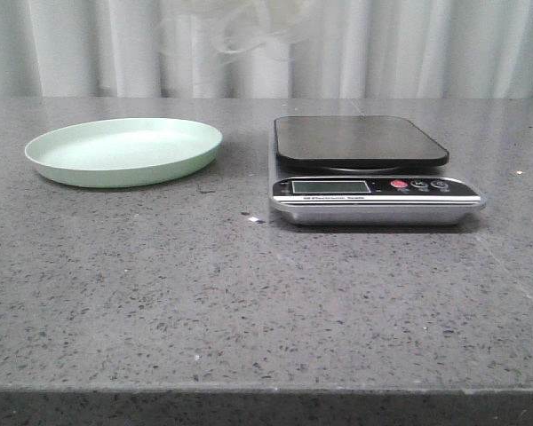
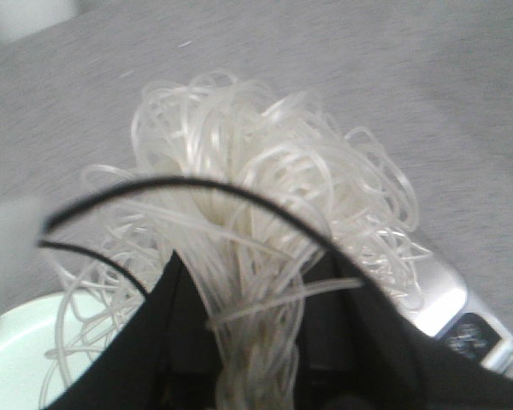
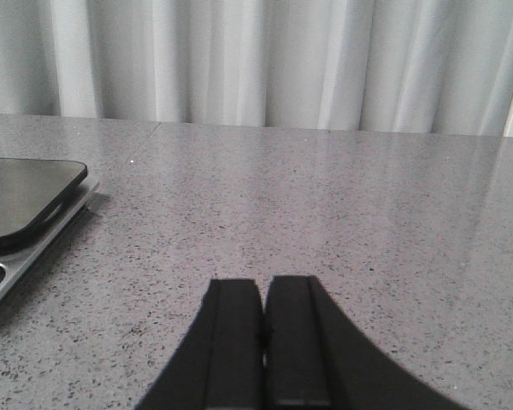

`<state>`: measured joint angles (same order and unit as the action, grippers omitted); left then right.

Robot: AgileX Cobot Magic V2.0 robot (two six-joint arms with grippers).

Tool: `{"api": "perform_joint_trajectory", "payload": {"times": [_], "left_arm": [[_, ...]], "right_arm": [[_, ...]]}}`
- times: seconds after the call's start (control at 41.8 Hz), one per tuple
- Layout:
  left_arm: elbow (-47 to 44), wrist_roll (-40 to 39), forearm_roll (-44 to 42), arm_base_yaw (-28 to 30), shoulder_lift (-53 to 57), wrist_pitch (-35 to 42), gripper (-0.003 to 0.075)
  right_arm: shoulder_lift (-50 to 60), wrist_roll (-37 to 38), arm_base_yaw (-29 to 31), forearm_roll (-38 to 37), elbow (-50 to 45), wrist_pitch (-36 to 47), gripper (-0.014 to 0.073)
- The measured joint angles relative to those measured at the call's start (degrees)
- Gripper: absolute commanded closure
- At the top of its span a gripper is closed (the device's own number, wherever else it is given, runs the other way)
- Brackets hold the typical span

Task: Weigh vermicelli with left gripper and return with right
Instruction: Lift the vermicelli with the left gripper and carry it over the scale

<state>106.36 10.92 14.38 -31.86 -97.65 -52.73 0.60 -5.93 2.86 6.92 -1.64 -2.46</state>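
My left gripper has the vermicelli. It will let it go on the middle of the scale's black platform [image 1: 354, 138].
In the left wrist view my left gripper [image 2: 252, 282] is shut on the vermicelli [image 2: 265, 171], a fluffy whitish tangle of looping strands held high above the table. In the front view only faint blurred strands of the vermicelli [image 1: 240, 31] show at the top edge; the gripper itself is out of that view. The pale green plate [image 1: 124, 151] lies empty at the left, and part of it shows in the left wrist view [image 2: 17, 342]. The scale [image 1: 364, 169] with its black platform stands bare at centre right. My right gripper [image 3: 263, 295] is shut and empty, low over the table right of the scale [image 3: 21, 213].
A white curtain [image 1: 382, 44] hangs behind the grey speckled table [image 1: 249, 302]. The table's front edge runs along the bottom of the front view. A corner of the scale [image 2: 462, 316] shows below the left gripper.
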Motion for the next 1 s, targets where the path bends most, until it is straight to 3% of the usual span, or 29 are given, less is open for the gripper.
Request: {"api": "perform_joint_trajectory", "payload": {"times": [0.239, 0.574, 1.004], "left_arm": [[0.14, 0.00, -0.01, -6.66, -4.96, 2.99, 0.0575], [0.14, 0.11, 0.12, -7.43, -13.38, 3.81, 0.0575], [0.14, 0.11, 0.59, -7.43, -15.03, 4.16, 0.0570]], "right_arm": [[0.00, 0.00, 0.00, 0.00, 0.00, 0.00, 0.0443], [0.00, 0.00, 0.00, 0.00, 0.00, 0.00, 0.0443], [0.00, 0.00, 0.00, 0.00, 0.00, 0.00, 0.0443]]}}
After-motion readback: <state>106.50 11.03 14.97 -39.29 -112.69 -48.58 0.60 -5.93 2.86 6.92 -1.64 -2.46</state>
